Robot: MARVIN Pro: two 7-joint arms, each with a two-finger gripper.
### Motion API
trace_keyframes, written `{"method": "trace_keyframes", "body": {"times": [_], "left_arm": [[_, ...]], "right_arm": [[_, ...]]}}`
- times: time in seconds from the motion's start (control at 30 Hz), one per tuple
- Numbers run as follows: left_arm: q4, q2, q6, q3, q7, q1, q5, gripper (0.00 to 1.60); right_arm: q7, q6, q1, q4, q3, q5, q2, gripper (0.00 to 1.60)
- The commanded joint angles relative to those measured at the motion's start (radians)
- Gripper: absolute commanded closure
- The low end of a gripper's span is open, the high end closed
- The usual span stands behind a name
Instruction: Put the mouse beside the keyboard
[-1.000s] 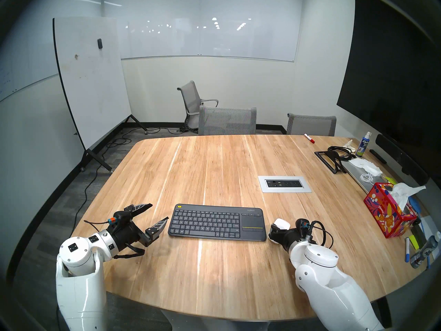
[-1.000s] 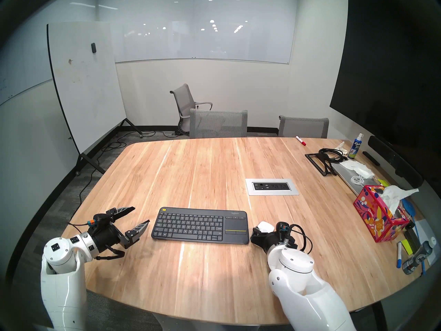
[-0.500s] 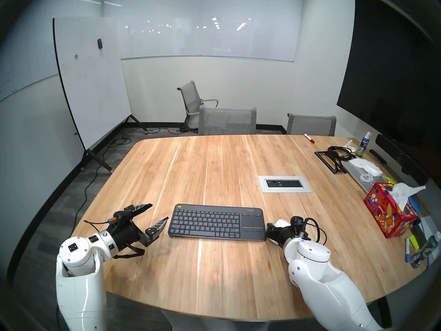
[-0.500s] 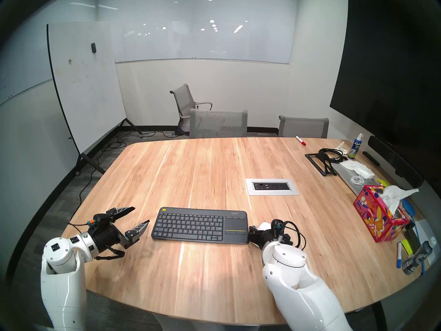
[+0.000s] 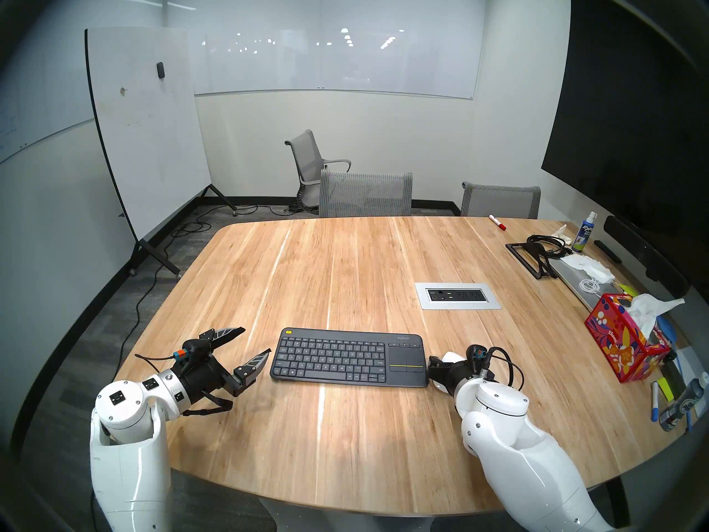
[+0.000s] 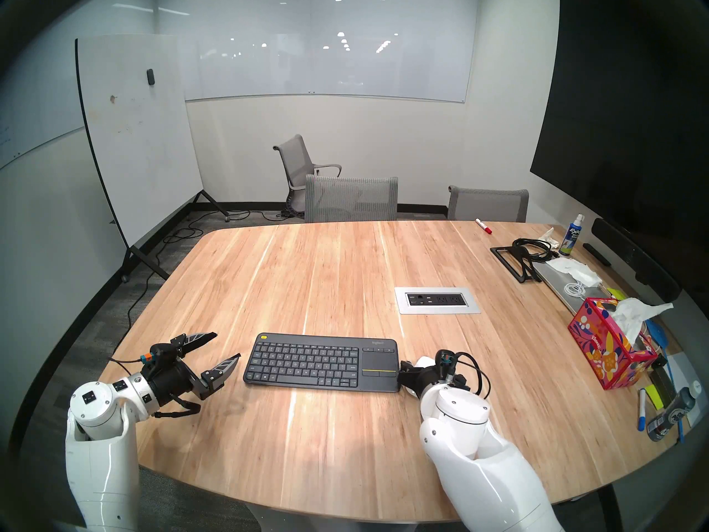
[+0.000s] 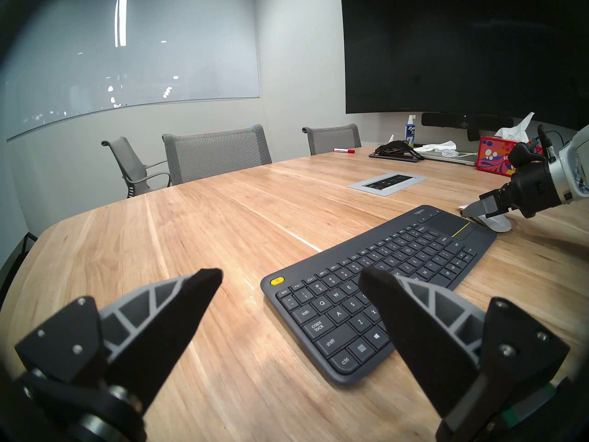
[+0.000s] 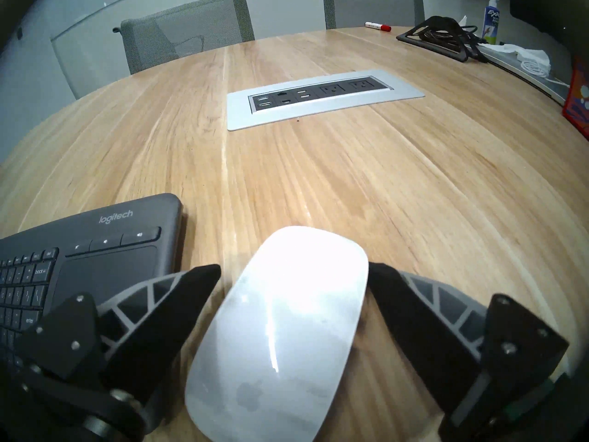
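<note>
The mouse sits crooked and near the keyboard's touchpad end, so next my right gripper takes hold of the mouse's sides (image 8: 283, 327), pulls it away and sets it straight.
The dark grey keyboard (image 5: 345, 356) lies flat near the table's front edge; it also shows in the right wrist view (image 8: 95, 240). The glossy white mouse (image 8: 287, 320) lies on the wood just right of the keyboard's touchpad end, a small gap between them. My right gripper (image 8: 294, 267) is low over it with its fingers spread on either side; the left fingertip (image 8: 204, 278) stands clear of the mouse. From the head view only part of the mouse (image 5: 452, 356) shows behind that gripper (image 5: 441, 368). My left gripper (image 5: 256, 341) is open and empty at the keyboard's left end.
A silver-framed power outlet panel (image 5: 456, 296) is set into the table behind the mouse. A colourful tissue box (image 5: 621, 343), pens, a laptop stand (image 5: 531, 256), a spray bottle and a red marker (image 5: 497, 222) crowd the right side. Chairs (image 5: 366, 193) stand at the far edge.
My right arm has moved left, close to the keyboard's right end. The left arm and the keyboard have not moved.
</note>
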Motion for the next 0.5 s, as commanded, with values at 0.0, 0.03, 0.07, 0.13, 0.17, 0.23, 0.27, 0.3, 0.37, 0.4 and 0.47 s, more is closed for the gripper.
{"method": "trace_keyframes", "body": {"times": [0.0, 0.03, 0.07, 0.13, 0.17, 0.23, 0.27, 0.3, 0.37, 0.4, 0.47], "left_arm": [[-0.022, 0.000, 0.002, -0.002, 0.001, 0.002, 0.000, 0.00], [-0.022, 0.000, 0.002, -0.002, 0.001, 0.002, 0.000, 0.00], [-0.022, 0.000, 0.002, -0.002, 0.001, 0.002, 0.000, 0.00], [-0.022, 0.000, 0.002, -0.002, 0.001, 0.002, 0.000, 0.00], [-0.022, 0.000, 0.002, -0.002, 0.001, 0.002, 0.000, 0.00], [-0.022, 0.000, 0.002, -0.002, 0.001, 0.002, 0.000, 0.00], [-0.022, 0.000, 0.002, -0.002, 0.001, 0.002, 0.000, 0.00], [-0.022, 0.000, 0.002, -0.002, 0.001, 0.002, 0.000, 0.00], [-0.022, 0.000, 0.002, -0.002, 0.001, 0.002, 0.000, 0.00], [-0.022, 0.000, 0.002, -0.002, 0.001, 0.002, 0.000, 0.00], [-0.022, 0.000, 0.002, -0.002, 0.001, 0.002, 0.000, 0.00]], "right_arm": [[-0.023, -0.001, 0.012, 0.010, 0.002, 0.008, -0.030, 0.00], [-0.021, -0.002, 0.013, 0.014, 0.001, 0.010, -0.031, 0.00], [-0.021, -0.003, 0.014, 0.017, 0.001, 0.010, -0.032, 0.00], [-0.019, -0.001, 0.017, 0.019, 0.001, 0.014, -0.033, 0.00], [-0.020, 0.000, 0.018, 0.019, 0.000, 0.014, -0.034, 0.00], [-0.022, 0.001, 0.020, 0.019, 0.001, 0.015, -0.035, 0.05], [-0.025, 0.003, 0.022, 0.019, 0.002, 0.015, -0.036, 1.60], [-0.025, 0.003, 0.022, 0.019, 0.002, 0.015, -0.036, 1.60], [-0.025, 0.004, 0.022, 0.018, 0.003, 0.016, -0.036, 1.60], [-0.026, 0.005, 0.023, 0.018, 0.003, 0.016, -0.036, 1.60], [-0.026, 0.006, 0.023, 0.018, 0.002, 0.016, -0.034, 1.60]]}}
